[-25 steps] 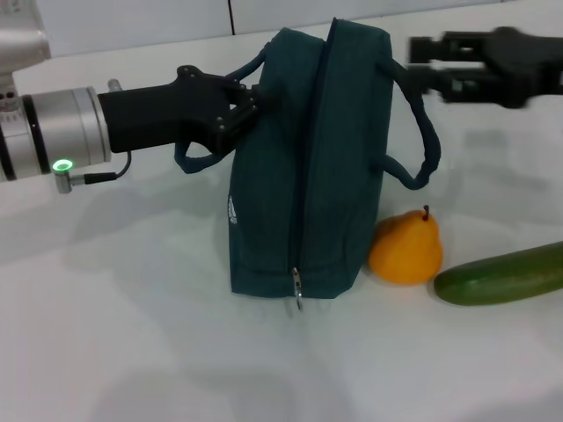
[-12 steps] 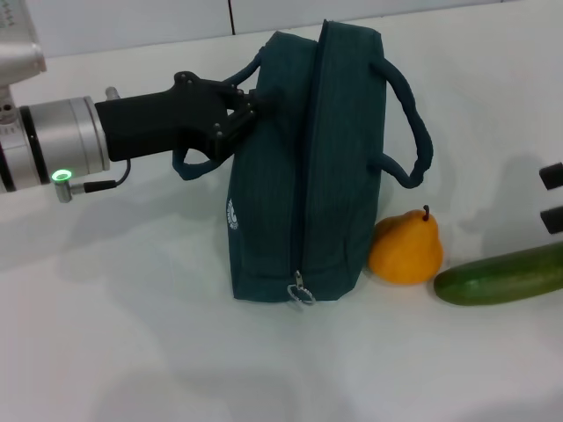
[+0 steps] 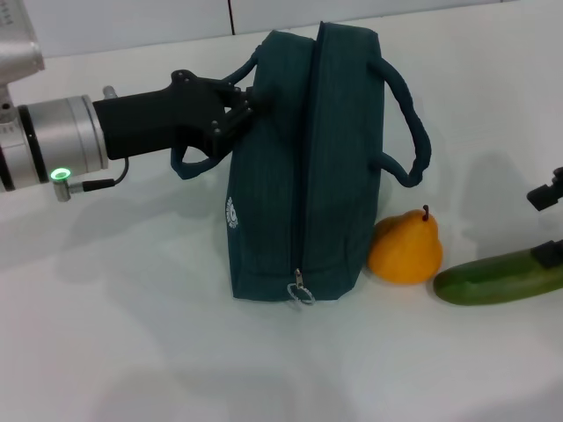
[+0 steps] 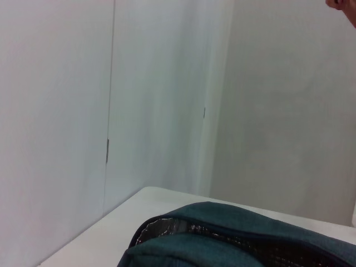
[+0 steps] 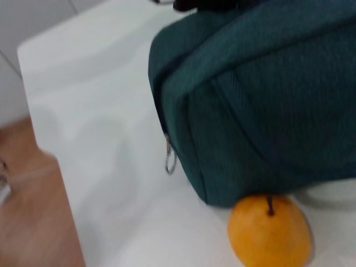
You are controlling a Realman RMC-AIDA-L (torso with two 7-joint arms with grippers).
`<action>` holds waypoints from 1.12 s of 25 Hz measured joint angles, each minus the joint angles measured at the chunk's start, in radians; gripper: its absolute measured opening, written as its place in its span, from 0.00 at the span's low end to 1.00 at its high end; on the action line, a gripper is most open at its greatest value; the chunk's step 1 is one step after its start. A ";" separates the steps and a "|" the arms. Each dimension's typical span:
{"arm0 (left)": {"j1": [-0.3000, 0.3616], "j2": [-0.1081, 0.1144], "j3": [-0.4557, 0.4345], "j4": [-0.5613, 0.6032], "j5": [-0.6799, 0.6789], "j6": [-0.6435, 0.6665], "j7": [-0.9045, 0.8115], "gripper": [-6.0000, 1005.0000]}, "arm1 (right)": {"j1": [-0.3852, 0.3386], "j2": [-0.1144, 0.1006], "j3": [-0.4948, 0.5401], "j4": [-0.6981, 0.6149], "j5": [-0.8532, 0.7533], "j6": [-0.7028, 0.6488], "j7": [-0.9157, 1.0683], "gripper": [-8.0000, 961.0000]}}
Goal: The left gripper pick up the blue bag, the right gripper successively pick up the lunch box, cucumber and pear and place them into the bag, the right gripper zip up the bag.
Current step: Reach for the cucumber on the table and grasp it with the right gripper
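Observation:
The robot's right hand will next go to the cucumber's middle (image 3: 524, 278), away from the end beside the pear, and close there.
The blue bag (image 3: 308, 167) stands on the white table with its zipper line facing me and the ring pull (image 3: 299, 292) low at the front. My left gripper (image 3: 239, 104) is shut on the bag's upper left edge by the left handle. The left wrist view shows the bag's mouth (image 4: 233, 236) with silver lining. The pear (image 3: 405, 248) rests against the bag's right side, and the cucumber (image 3: 497, 277) lies to its right. My right gripper (image 3: 547, 224) is open at the right edge, just above the cucumber's far end. The right wrist view shows the bag (image 5: 261, 94) and pear (image 5: 270, 231). The lunch box is out of view.
The white table (image 3: 132, 334) stretches in front and to the left of the bag. A white wall (image 3: 132, 22) stands behind it. The right wrist view shows the table's edge with wooden floor (image 5: 33, 222) beyond it.
My right gripper has moved from beside the bag's top right down to the right edge, just above the cucumber. The bag shifted slightly. The left gripper has kept its hold.

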State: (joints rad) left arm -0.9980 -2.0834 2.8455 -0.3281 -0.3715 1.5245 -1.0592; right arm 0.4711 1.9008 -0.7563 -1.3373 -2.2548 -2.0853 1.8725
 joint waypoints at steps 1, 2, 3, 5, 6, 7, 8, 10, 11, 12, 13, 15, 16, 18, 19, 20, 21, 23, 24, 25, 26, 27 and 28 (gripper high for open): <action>0.001 0.000 0.000 0.000 0.000 0.000 0.000 0.11 | 0.010 0.003 -0.016 -0.008 -0.020 0.002 0.005 0.91; 0.001 0.000 0.000 0.000 0.000 0.000 0.000 0.11 | 0.018 0.007 -0.026 -0.013 -0.039 0.003 0.008 0.91; 0.001 0.000 0.000 0.000 0.000 0.000 0.000 0.11 | 0.027 0.013 -0.042 -0.019 -0.067 0.005 0.010 0.91; 0.001 0.000 0.000 0.000 -0.002 0.001 0.000 0.11 | 0.039 0.023 -0.069 -0.028 -0.111 0.009 0.014 0.91; 0.002 0.000 0.000 0.000 -0.004 0.002 0.000 0.11 | 0.046 0.028 -0.082 -0.033 -0.137 0.014 0.018 0.91; 0.002 0.000 0.000 0.000 -0.006 0.003 -0.001 0.11 | 0.053 0.033 -0.094 -0.036 -0.158 0.018 0.020 0.91; 0.003 -0.001 0.000 0.000 -0.007 0.004 -0.001 0.11 | 0.060 0.038 -0.108 -0.039 -0.181 0.025 0.024 0.91; 0.004 -0.001 0.000 0.000 -0.007 0.006 -0.001 0.11 | 0.070 0.049 -0.136 -0.042 -0.220 0.050 0.026 0.91; 0.004 -0.001 0.000 0.000 -0.007 0.007 -0.001 0.11 | 0.073 0.051 -0.152 -0.042 -0.233 0.063 0.027 0.91; 0.004 -0.001 0.000 0.000 -0.008 0.007 -0.001 0.11 | 0.077 0.055 -0.178 -0.042 -0.254 0.084 0.032 0.91; 0.004 -0.001 0.000 0.000 -0.008 0.007 -0.001 0.11 | 0.079 0.057 -0.197 -0.040 -0.266 0.099 0.037 0.91; 0.004 -0.001 0.000 0.000 -0.008 0.008 -0.002 0.11 | 0.085 0.059 -0.242 -0.034 -0.283 0.125 0.047 0.91; 0.003 0.000 0.000 0.000 -0.008 0.008 -0.002 0.11 | 0.088 0.062 -0.262 -0.033 -0.286 0.134 0.050 0.91; 0.002 0.000 0.000 0.000 -0.010 0.009 -0.001 0.11 | 0.097 0.069 -0.285 -0.033 -0.287 0.144 0.054 0.91; 0.001 0.000 0.000 0.000 -0.012 0.009 0.000 0.11 | 0.101 0.073 -0.294 -0.032 -0.287 0.148 0.056 0.91; 0.001 0.000 0.000 0.000 -0.012 0.009 0.000 0.11 | 0.105 0.077 -0.303 -0.030 -0.288 0.152 0.056 0.91; -0.001 0.000 0.000 0.000 -0.013 0.009 0.002 0.11 | 0.109 0.080 -0.317 -0.027 -0.290 0.155 0.057 0.91; -0.002 0.000 0.000 0.000 -0.013 0.009 0.003 0.11 | 0.114 0.082 -0.345 -0.017 -0.303 0.165 0.059 0.91; -0.002 0.000 0.000 0.000 -0.014 0.008 0.003 0.11 | 0.120 0.084 -0.360 -0.009 -0.315 0.170 0.060 0.91; -0.001 0.000 0.000 0.000 -0.014 0.008 0.003 0.11 | 0.125 0.089 -0.374 0.001 -0.332 0.176 0.062 0.91; -0.001 0.000 0.000 -0.001 -0.015 0.008 0.002 0.11 | 0.128 0.093 -0.383 0.006 -0.341 0.178 0.063 0.91; 0.000 0.000 0.000 -0.001 -0.015 0.007 0.001 0.11 | 0.133 0.099 -0.398 0.016 -0.361 0.182 0.064 0.91; 0.001 0.000 0.000 -0.001 -0.015 0.006 0.001 0.11 | 0.137 0.104 -0.413 0.023 -0.378 0.189 0.067 0.91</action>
State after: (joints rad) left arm -0.9975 -2.0831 2.8455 -0.3295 -0.3869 1.5309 -1.0581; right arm 0.6081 2.0047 -1.1696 -1.3138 -2.6332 -1.8966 1.9396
